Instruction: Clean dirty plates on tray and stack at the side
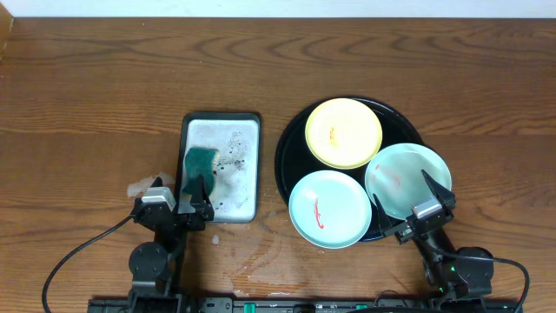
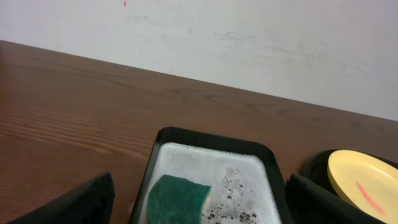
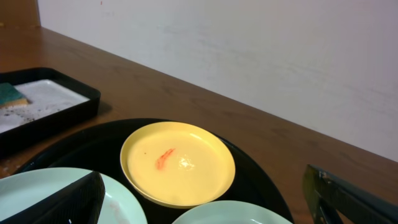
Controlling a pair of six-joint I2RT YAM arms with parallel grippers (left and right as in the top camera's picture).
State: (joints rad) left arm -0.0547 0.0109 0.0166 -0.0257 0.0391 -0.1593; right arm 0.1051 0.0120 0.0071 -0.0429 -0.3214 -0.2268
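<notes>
My left gripper will close on the middle of the green sponge [image 1: 200, 171] [image 2: 176, 204] in the grey tray, because the plates need to be wiped.
The round black tray [image 1: 292, 158] holds three plates: a yellow plate [image 1: 343, 132] at the back, a light blue plate [image 1: 328, 209] at the front left and a pale mint-white plate [image 1: 407, 178] at the right. All three show red smears. My right gripper [image 1: 417, 210] is open and empty at the mint-white plate's near edge. In the right wrist view my right gripper [image 3: 208, 208] frames the yellow plate [image 3: 177, 163], with the light blue plate [image 3: 37, 190] at lower left. My left gripper [image 1: 178, 204] is open and empty, just in front of a green sponge [image 1: 198, 165].
The sponge [image 2: 177, 199] lies in foamy water in a grey rectangular black-rimmed tray [image 1: 252, 139], left of the round tray. Wet patches mark the wood near the left gripper [image 2: 199, 214] and in front of the grey tray. A white wall runs behind the table.
</notes>
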